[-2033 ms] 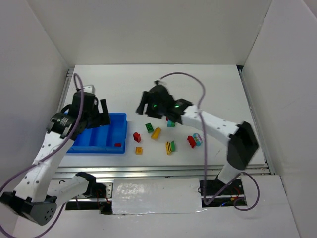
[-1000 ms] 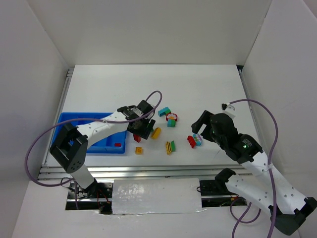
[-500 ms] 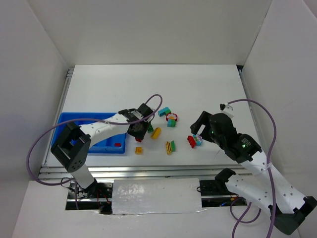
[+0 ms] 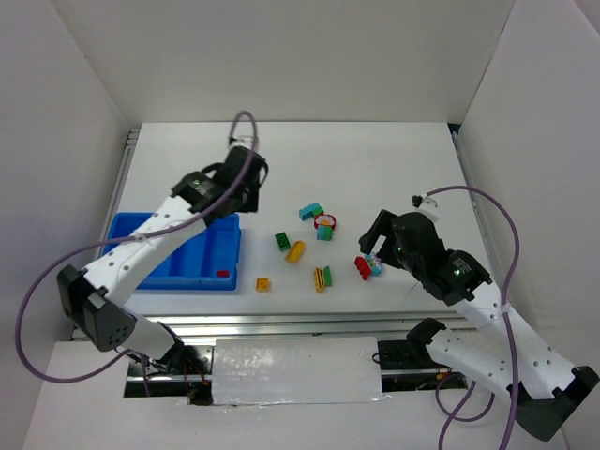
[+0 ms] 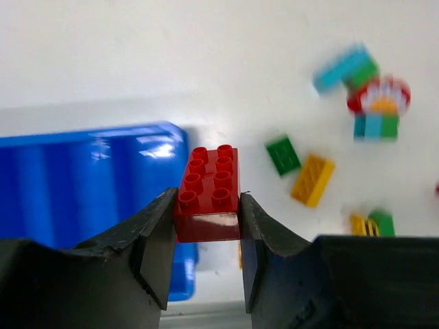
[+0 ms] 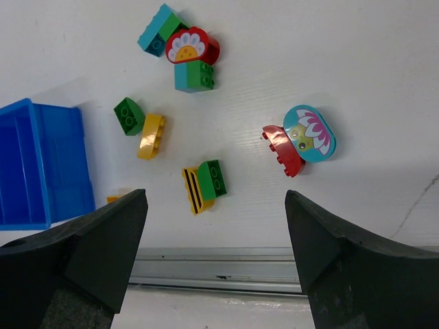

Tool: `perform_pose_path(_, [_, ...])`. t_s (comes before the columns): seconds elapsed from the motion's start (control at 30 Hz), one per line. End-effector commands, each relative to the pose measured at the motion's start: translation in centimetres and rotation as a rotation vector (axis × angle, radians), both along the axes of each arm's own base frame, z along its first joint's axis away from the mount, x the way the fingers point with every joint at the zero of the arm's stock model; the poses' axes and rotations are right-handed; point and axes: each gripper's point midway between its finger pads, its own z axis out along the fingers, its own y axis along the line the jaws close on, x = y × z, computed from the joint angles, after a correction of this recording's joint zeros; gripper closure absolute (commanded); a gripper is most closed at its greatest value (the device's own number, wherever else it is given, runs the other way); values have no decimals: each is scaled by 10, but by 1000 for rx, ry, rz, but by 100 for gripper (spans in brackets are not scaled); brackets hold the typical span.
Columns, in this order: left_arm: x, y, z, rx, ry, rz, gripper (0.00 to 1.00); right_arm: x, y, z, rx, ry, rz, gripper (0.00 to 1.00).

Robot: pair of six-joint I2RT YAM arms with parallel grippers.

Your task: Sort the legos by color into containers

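My left gripper needs to release the red eight-stud lego just behind the red brick in the blue tray [image 4: 220, 251] [image 5: 149, 193].
My left gripper [image 5: 206, 209] is shut on a red eight-stud lego [image 5: 208, 190] and holds it in the air over the right end of the blue tray of containers [image 5: 82, 178]. From above, that gripper [image 4: 238, 190] hangs over the tray's far right corner [image 4: 225, 221]. One red brick [image 4: 222, 274] lies in the tray's rightmost compartment. My right gripper [image 6: 215, 197] is open and empty, high above a yellow-striped and green piece [image 6: 204, 185]. Near it lie a red brick [image 6: 282, 149] and a pale rounded flower piece [image 6: 310, 133].
Loose on the white table are a green brick [image 4: 282, 240], a yellow brick [image 4: 295, 250], a small orange brick [image 4: 262, 282], a teal-green pair [image 4: 310, 211], a red flower piece [image 4: 326, 222] and a teal brick [image 4: 323, 233]. White walls enclose the table; a metal rail [image 6: 226, 264] runs along its near edge.
My left gripper has shut on the red lego beside the tray, lifted it, and swung back and left over the tray's far right corner. The right arm has swung from the middle of the table out to the right.
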Motion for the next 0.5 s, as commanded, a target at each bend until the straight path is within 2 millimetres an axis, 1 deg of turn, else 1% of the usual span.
perform_pose_path(0.0, [-1, 69, 39, 42, -63, 280, 100, 8, 3, 14, 19, -49, 2, 11])
perform_pose_path(0.03, [0, 90, 36, 73, -42, 341, 100, 10, 4, 14, 20, -51, 4, 11])
perform_pose_path(0.07, [0, 100, 32, 82, -24, 370, 100, 10, 5, 15, 20, -52, 7, 11])
perform_pose_path(0.1, [-1, 108, 27, 92, -1, 376, 100, 11, 7, 15, 17, -50, 14, 11])
perform_pose_path(0.13, [-1, 120, 17, 93, 35, 398, 100, 12, 8, 16, 17, -51, 18, 11])
perform_pose_path(0.17, [1, 123, 16, 88, 35, 403, 100, 13, 8, 16, 13, -50, 21, 11])
perform_pose_path(0.2, [0, 128, 9, 96, 51, 389, 100, 14, 10, 16, 12, -49, 26, 11])
perform_pose_path(0.27, [1, 127, 9, 74, 43, 371, 100, 15, 11, 17, 10, -49, 33, 11])
perform_pose_path(0.3, [0, 129, 4, 76, 56, 361, 100, 16, 12, 17, 9, -49, 33, 11])
perform_pose_path(0.37, [1, 123, -1, 48, 73, 326, 100, 16, 14, 17, 14, -48, 41, 11])
perform_pose_path(0.47, [-3, 115, -14, 24, 105, 281, 100, 17, 16, 16, 18, -44, 48, 11])
